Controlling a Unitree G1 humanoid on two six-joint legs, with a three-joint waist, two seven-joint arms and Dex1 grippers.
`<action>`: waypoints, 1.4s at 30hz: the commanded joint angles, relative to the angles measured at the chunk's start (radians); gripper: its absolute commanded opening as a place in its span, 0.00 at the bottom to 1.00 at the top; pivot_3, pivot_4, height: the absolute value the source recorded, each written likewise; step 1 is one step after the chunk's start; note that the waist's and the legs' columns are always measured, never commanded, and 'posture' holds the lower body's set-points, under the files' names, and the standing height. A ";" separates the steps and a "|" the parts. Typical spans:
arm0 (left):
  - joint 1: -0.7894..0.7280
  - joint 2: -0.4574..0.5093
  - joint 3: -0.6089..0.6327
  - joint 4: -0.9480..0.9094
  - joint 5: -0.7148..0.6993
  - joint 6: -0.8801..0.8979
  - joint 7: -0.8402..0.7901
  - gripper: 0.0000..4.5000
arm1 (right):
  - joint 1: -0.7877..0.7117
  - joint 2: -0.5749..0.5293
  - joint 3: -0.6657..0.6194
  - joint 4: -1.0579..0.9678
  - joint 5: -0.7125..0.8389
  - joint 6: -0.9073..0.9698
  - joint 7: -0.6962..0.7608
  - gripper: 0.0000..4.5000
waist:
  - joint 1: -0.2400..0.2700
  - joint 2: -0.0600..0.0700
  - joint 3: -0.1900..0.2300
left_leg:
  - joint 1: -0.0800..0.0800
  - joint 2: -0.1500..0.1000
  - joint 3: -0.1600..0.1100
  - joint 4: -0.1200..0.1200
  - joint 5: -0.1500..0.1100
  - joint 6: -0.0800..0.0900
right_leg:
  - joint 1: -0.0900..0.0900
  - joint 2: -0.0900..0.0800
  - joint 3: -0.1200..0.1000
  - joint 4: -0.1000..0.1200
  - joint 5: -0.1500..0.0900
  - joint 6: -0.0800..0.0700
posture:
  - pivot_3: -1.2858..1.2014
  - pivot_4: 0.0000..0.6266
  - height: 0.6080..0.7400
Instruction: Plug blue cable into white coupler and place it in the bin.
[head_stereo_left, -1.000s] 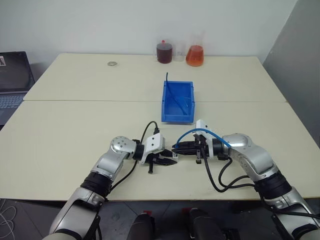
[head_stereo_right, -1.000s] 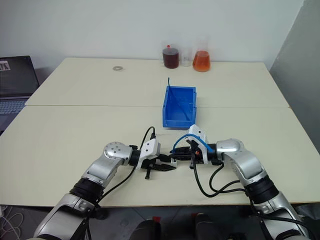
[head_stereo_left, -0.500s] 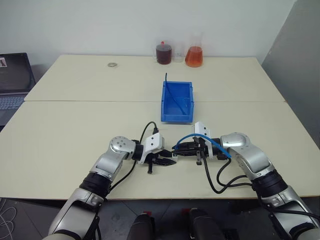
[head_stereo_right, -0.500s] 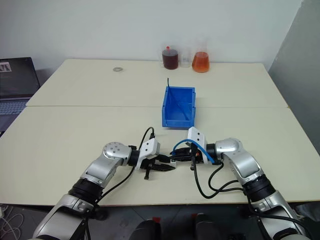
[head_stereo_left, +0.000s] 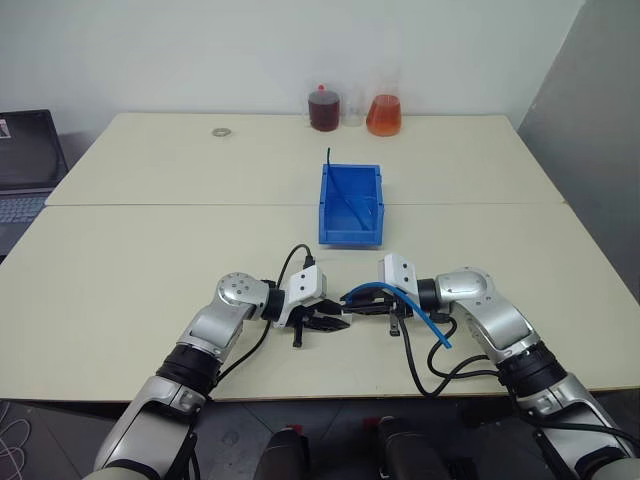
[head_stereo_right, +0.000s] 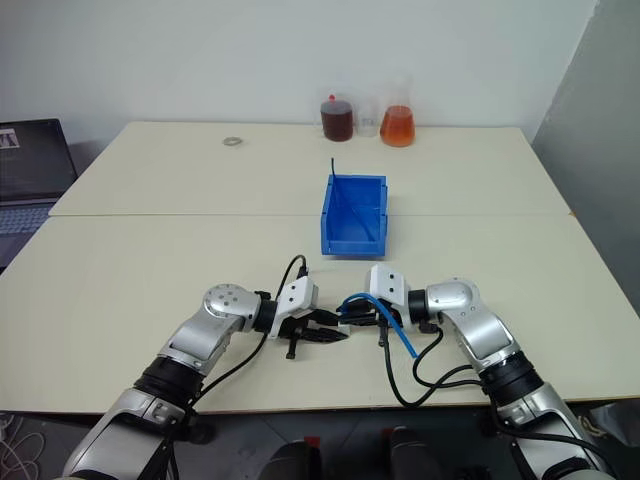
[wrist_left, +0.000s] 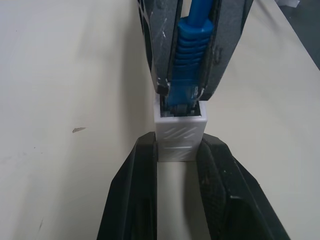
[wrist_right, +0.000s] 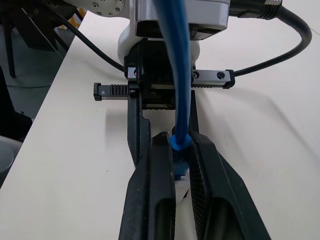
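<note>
The robot's right gripper will release the blue cable with its white coupler inside the blue bin (head_stereo_left: 346, 211), next to the thin dark-blue cable.
Near the table's front edge my two grippers meet tip to tip. My left gripper (wrist_left: 180, 150) is shut on the white coupler (wrist_left: 181, 134), a tiny ribbed box. My right gripper (wrist_right: 180, 142) is shut on the plug of the blue cable (wrist_left: 189, 60), and the plug's tip sits in the coupler's opening. From the head views the cable (head_stereo_left: 425, 322) arcs over the right gripper (head_stereo_left: 354, 303) and trails down toward the front edge. The left gripper (head_stereo_left: 334, 322) lies just left of it. The blue bin (head_stereo_left: 351, 238) stands behind both hands, apart from them.
A thin dark-blue cable (head_stereo_left: 345, 200) lies inside the bin and pokes over its back rim. At the table's far edge stand a dark red bottle (head_stereo_left: 322, 108) and an orange flask (head_stereo_left: 383, 113). A grey ring (head_stereo_left: 220, 131) lies far left, a laptop (head_stereo_left: 25, 160) beyond the left edge.
My right wrist has rolled, and the cable's free length has swung from above the arm down toward the front edge. The left gripper has stayed in place.
</note>
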 joint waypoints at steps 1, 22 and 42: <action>-0.001 0.014 0.023 -0.060 -0.019 -0.005 -0.011 0.18 | 0.044 -0.008 0.049 0.090 -0.064 0.044 0.012 0.03 | -0.003 0.000 0.000 | 0.001 0.000 0.000 0.000 0.000 0.000 | 0.001 0.000 0.000 0.000 0.000 0.000 | 0.52 0.24 1.00; 0.119 0.065 0.341 -0.630 -0.185 0.419 0.365 0.99 | -0.394 0.163 -0.486 0.075 0.402 0.781 -0.399 0.03 | -0.016 0.001 0.005 | -0.004 0.001 -0.002 0.000 0.000 0.000 | -0.003 0.000 -0.001 0.000 0.000 0.000 | 0.52 0.24 1.00; 0.171 -0.107 0.375 -0.785 -0.183 0.571 0.780 1.00 | -0.906 0.204 -0.546 1.083 0.102 0.336 -0.507 0.56 | -0.013 0.000 0.004 | -0.018 -0.003 0.001 -0.005 0.000 -0.001 | -0.016 -0.006 0.000 -0.004 0.005 -0.004 | 0.52 0.24 1.00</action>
